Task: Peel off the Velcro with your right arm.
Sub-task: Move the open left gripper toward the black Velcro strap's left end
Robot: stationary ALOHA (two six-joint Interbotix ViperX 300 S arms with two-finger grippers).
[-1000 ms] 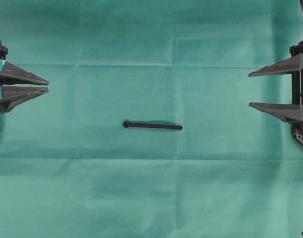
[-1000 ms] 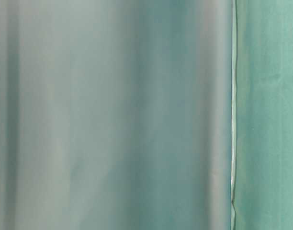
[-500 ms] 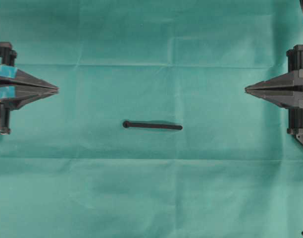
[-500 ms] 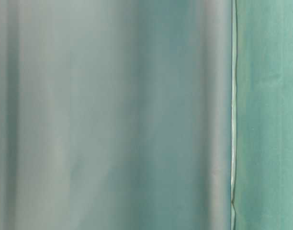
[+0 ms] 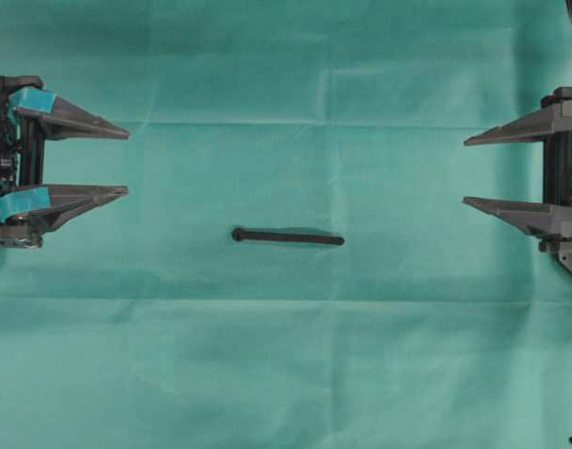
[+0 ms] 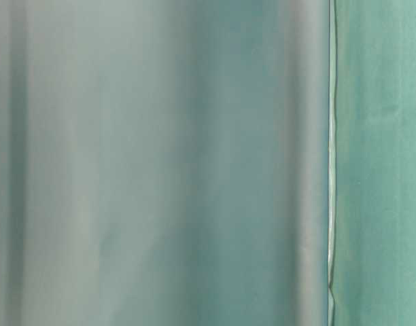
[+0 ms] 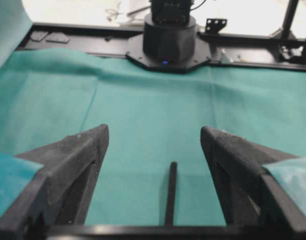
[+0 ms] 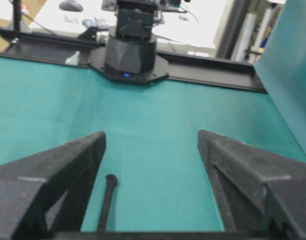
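Observation:
My left gripper needs to go to the Velcro next. It should close on the Velcro's section (image 5: 259, 236) beside its rounded knob.
The Velcro (image 5: 288, 237) lies flat on the green cloth in the middle of the overhead view, a thin black strip with its rounded knob at the left end. It also shows between the fingers in the left wrist view as the Velcro (image 7: 170, 192) and in the right wrist view as the Velcro (image 8: 107, 200). My right gripper (image 5: 465, 170) stands open at the right edge, well clear of the strip. My left gripper (image 5: 127, 162), with teal-taped fingers, stands open at the left edge, also apart from it. Neither holds anything.
Green cloth (image 5: 286, 355) with fold creases covers the whole table. The table-level view shows only a hanging green cloth (image 6: 160, 163). The opposite arm's black base (image 7: 168, 42) sits at the far table edge in each wrist view, as the base (image 8: 129, 55).
Both grippers closed half a second ago and have since opened wide. The left gripper has moved a little further into the overhead view. The Velcro has not moved.

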